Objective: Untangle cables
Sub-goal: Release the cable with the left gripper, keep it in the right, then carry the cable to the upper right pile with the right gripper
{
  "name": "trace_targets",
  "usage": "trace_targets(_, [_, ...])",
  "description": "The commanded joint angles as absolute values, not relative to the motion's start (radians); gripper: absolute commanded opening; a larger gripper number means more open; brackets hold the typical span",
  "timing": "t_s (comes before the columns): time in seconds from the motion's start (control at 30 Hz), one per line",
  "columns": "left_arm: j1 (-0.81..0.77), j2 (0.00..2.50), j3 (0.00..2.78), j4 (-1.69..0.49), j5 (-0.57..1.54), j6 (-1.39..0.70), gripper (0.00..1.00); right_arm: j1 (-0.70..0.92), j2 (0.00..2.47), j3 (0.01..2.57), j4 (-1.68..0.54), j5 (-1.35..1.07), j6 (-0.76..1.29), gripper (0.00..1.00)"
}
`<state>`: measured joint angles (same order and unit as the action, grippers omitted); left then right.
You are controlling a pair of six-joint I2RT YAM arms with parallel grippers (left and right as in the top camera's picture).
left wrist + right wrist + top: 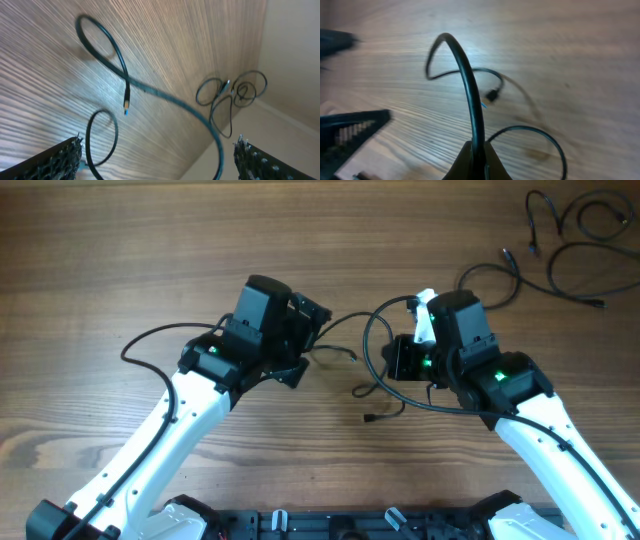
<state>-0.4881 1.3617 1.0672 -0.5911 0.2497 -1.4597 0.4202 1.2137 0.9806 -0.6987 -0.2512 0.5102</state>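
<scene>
Next, the right gripper releases the black cable on the bare wood [577, 385] before the loose black cables.
Thin black cables [345, 317] lie tangled on the wooden table between my two grippers, and one plug end [368, 418] rests nearer the front. My left gripper [300, 340] is open. In the left wrist view its fingers [55, 160] stand wide apart, and a curling cable [150, 90] with a plug tip [126, 105] runs loosely between them, touching neither. My right gripper [405, 360] is shut on a black cable [470, 85], which arches up from the pinched jaws [479, 152]. A second loop [540, 132] lies beside it.
More loose black cables [565, 230] sit at the far right corner of the table, also visible as small loops [230, 92] in the left wrist view. The left gripper's finger [350, 131] shows at the left of the right wrist view.
</scene>
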Motion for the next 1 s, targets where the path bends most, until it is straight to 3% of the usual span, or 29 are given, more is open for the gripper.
trace_targets(0.0, [-0.479,1.363,1.081,-0.643,0.168,-1.443,1.0,0.416,1.22,0.987,-0.801,0.031,0.773,0.04])
trace_targets(0.03, [-0.48,1.363,1.081,-0.69,0.151,-1.443,1.0,0.416,1.22,0.987,-0.855,0.191,0.875,0.04])
trace_targets(0.1, [-0.479,1.364,1.081,-0.723,0.151,-1.443,1.0,0.415,1.22,0.987,-0.866,0.239,0.92,0.04])
trace_targets(0.23, [-0.48,1.368,1.081,-0.751,0.117,-1.443,1.0,0.415,1.216,0.992,-0.678,0.011,0.755,0.04])
trace_targets(0.43, [-0.468,1.369,1.081,-0.859,0.017,-1.443,1.0,0.36,1.163,1.134,-0.663,0.067,0.743,0.04])
trace_targets(0.6, [-0.468,1.369,1.081,-0.873,0.017,-1.443,1.0,0.102,1.161,1.296,-0.847,0.073,0.712,0.04])
trace_targets(0.73, [-0.468,1.369,1.081,-0.872,0.016,-1.443,1.0,-0.168,1.184,1.298,-0.95,-0.086,0.698,0.04])
trace_targets(0.87, [-0.468,1.369,1.081,-0.873,0.016,-1.443,1.0,-0.227,1.209,1.298,-0.974,-0.387,0.62,0.04])
trace_targets(0.97, [-0.468,1.369,1.081,-0.873,0.016,-1.443,1.0,-0.228,1.209,1.298,-0.986,-0.411,0.604,0.04])
